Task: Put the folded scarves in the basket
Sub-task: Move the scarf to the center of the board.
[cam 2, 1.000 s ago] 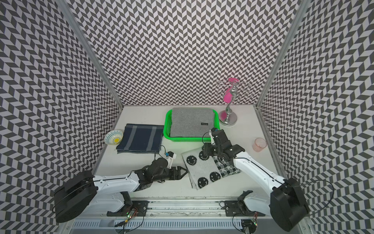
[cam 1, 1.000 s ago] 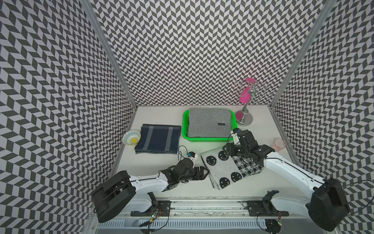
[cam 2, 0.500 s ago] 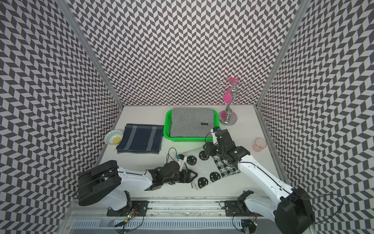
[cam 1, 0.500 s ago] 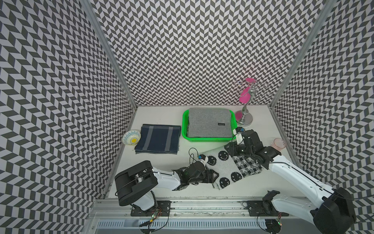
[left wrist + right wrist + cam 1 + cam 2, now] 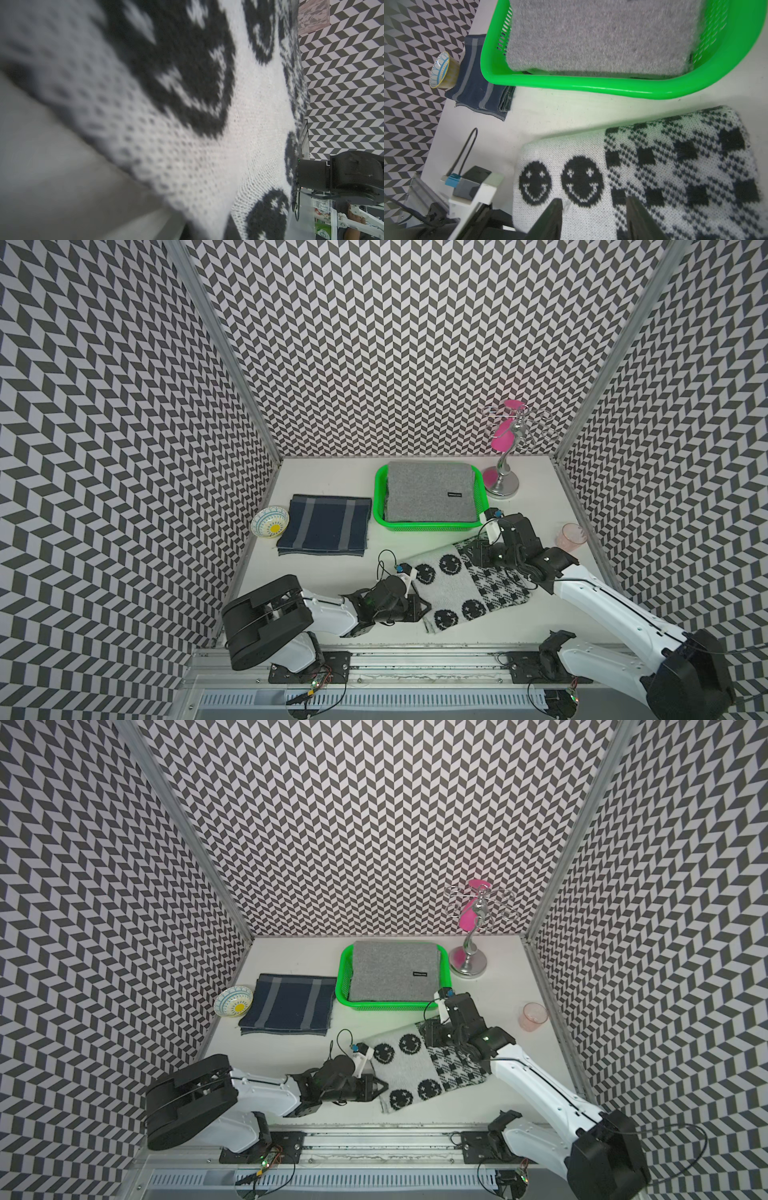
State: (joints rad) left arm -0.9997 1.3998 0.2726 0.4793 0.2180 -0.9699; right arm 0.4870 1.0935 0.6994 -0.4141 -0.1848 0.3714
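The folded scarf slants toward the basket and the robot's left gripper pinches near its front corner, so the robot should square the scarf and take the smiley end's middle [image 5: 420, 590].
The folded scarf [image 5: 455, 589] is a black-and-white knit with smiley faces and a houndstooth part, lying flat at the table's front centre. My left gripper [image 5: 427, 608] lies low on the table at the scarf's left edge, its fingers drawn to a point and shut on that edge. In the left wrist view the scarf [image 5: 207, 124] fills the picture. My right gripper [image 5: 593, 198] stands open over the scarf's far edge, one finger on each side of a smiley face. The green basket [image 5: 380, 497] stands just behind, with a grey folded cloth [image 5: 430, 491] in it.
A navy striped folded cloth [image 5: 324, 524] and a small patterned bowl [image 5: 270, 522] lie left of the basket. A metal stand with pink pieces [image 5: 505, 472] is at the back right. A pink cup [image 5: 571, 537] stands near the right wall.
My left arm has slid right along the table to the scarf's left edge and its jaws have closed there. The right gripper has shifted slightly over the scarf's far edge.
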